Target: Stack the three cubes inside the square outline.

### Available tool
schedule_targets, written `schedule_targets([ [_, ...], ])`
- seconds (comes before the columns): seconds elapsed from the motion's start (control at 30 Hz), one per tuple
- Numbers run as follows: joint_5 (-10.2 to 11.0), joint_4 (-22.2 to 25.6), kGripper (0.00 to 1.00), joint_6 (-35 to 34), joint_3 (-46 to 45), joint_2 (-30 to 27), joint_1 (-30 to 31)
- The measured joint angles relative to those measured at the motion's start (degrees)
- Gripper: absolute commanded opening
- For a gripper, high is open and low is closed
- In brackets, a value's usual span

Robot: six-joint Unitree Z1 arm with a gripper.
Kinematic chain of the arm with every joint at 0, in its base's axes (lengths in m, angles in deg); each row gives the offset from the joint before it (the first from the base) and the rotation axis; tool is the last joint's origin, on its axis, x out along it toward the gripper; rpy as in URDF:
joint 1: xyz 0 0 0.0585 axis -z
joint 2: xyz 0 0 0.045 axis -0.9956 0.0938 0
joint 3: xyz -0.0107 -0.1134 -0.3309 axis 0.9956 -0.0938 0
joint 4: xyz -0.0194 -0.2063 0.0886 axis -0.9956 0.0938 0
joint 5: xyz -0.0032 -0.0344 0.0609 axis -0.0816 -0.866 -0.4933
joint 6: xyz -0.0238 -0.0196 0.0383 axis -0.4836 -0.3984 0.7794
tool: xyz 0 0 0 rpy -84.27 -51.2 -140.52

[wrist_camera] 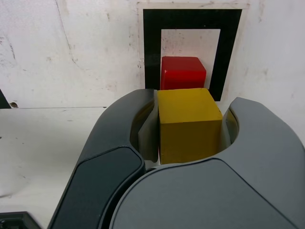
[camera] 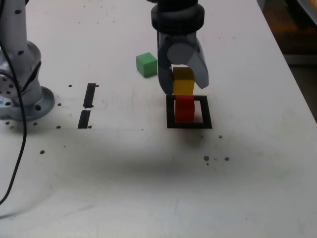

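Observation:
My gripper is to release the yellow cube on top of the red cube [camera: 184, 97] [wrist_camera: 185, 81] within the black square outline.
A red cube [camera: 184, 108] [wrist_camera: 183, 72] sits inside the black square outline [camera: 171, 113] [wrist_camera: 151, 47] on the white table. Right over it, the yellow cube [camera: 184, 82] [wrist_camera: 188, 124] hangs between the jaws of my gripper [camera: 184, 82] [wrist_camera: 189, 125], which is shut on it. From the exterior view the yellow cube's underside looks level with the red cube's top; whether they touch I cannot tell. The green cube [camera: 146, 64] lies loose on the table, behind the outline and toward the exterior view's left.
Two short black tape strips [camera: 89, 95] [camera: 84, 119] lie at the exterior view's left, near the arm's grey base [camera: 22, 94]. A black cable [camera: 15, 163] trails down the left side. The table's right edge [camera: 292, 74] runs well away from the outline.

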Motion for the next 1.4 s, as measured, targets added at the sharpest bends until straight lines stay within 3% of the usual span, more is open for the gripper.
schedule_targets([
  [0.47,-0.36,-4.75,0.06,-1.06,-1.76,2.66,1.44],
  [1.13,0.34,-6.16,0.07,-1.06,-2.78,2.54,1.44],
  [1.4,0.12,-9.1,0.11,-1.06,-4.17,2.53,1.44],
])
